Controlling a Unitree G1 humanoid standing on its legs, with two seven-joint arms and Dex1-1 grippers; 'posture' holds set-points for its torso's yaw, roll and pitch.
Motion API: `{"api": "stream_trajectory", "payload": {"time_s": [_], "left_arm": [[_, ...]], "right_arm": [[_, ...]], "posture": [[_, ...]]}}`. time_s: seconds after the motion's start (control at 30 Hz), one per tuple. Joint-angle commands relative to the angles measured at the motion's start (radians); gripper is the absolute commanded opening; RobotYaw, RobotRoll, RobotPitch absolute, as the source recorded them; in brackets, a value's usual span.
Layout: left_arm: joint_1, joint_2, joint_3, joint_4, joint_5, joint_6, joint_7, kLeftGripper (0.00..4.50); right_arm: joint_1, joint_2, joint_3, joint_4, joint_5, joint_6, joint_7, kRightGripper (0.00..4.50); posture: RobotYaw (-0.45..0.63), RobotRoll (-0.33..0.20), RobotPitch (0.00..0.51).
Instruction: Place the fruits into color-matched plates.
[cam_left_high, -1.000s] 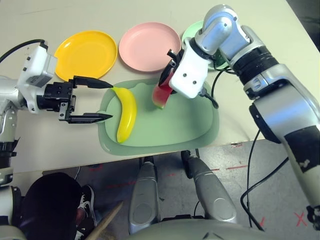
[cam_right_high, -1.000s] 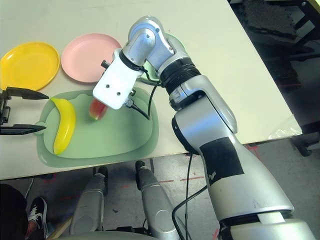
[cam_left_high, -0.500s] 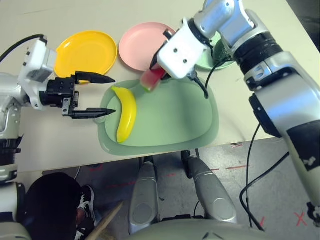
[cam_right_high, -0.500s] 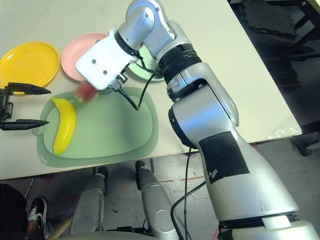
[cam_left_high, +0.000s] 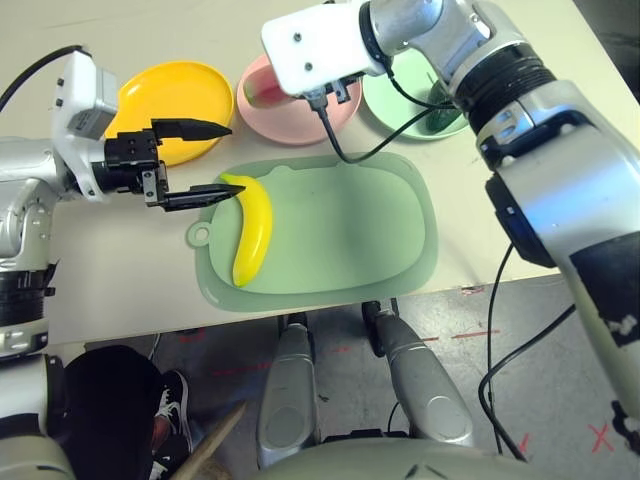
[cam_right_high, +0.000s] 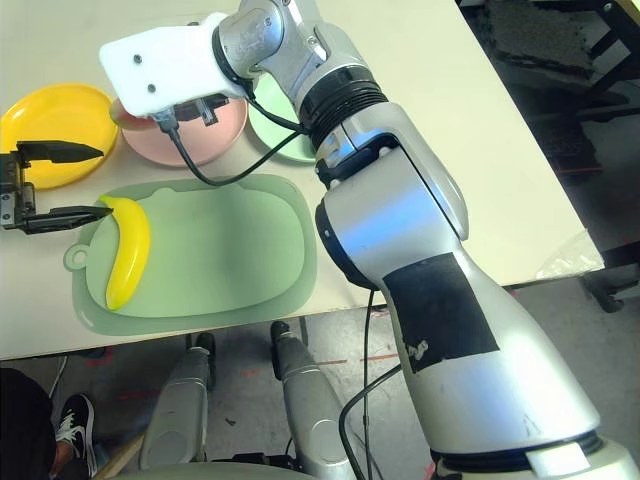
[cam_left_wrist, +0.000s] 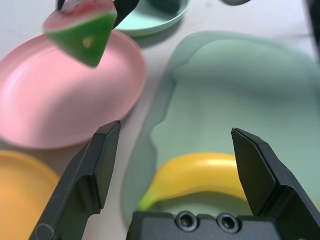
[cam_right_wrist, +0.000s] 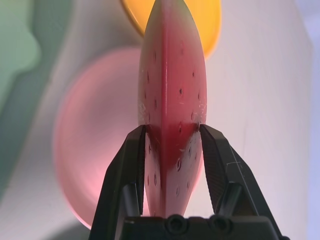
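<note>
I need to next close my left gripper on the banana's far end (cam_left_high: 255, 200) (cam_left_wrist: 187, 174), just in from its tip that is nearest the yellow-orange plate.
The yellow banana (cam_left_high: 253, 228) lies on the left part of the pale green cutting mat. My left gripper (cam_left_high: 232, 158) is open beside the banana's far tip, one finger near that tip and the other over the yellow-orange plate (cam_left_high: 180, 90). My right gripper (cam_right_wrist: 172, 129) is shut on the red watermelon wedge (cam_left_wrist: 82, 27), held above the left side of the pink plate (cam_left_high: 295, 125). The dark avocado (cam_left_high: 438, 116) sits in the mint green plate (cam_left_high: 395, 100), partly hidden by my right arm.
The cutting mat (cam_left_high: 340, 240) lies near the table's front edge, its right half bare. A black cable (cam_left_high: 335, 150) hangs from my right wrist over the mat's far edge. The three plates stand in a row behind the mat.
My right gripper has carried the watermelon wedge up off the mat and leftward over the pink plate. My left gripper has moved closer to the banana's far tip.
</note>
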Motion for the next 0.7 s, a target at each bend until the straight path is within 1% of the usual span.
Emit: {"api": "stream_trajectory", "payload": {"time_s": [0.03, 0.23, 0.7], "left_arm": [[-0.019, 0.005, 0.01, 0.022, 0.06, -0.034, 0.055, 4.5], [-0.021, 0.012, 0.003, 0.055, 0.114, -0.08, 0.08, 4.5], [-0.032, 0.007, 0.0, 0.082, 0.139, -0.128, 0.078, 4.5]], "right_arm": [[0.017, 0.017, 0.014, 0.01, -0.046, 0.031, -0.065, 1.7], [0.058, 0.021, 0.016, 0.018, -0.091, 0.047, -0.118, 1.7], [0.09, 0.02, 0.006, 0.021, -0.137, 0.043, -0.149, 1.7]], "posture": [[0.0, 0.0, 0.404], [0.01, 0.0, 0.407], [0.01, 0.0, 0.403]]}}
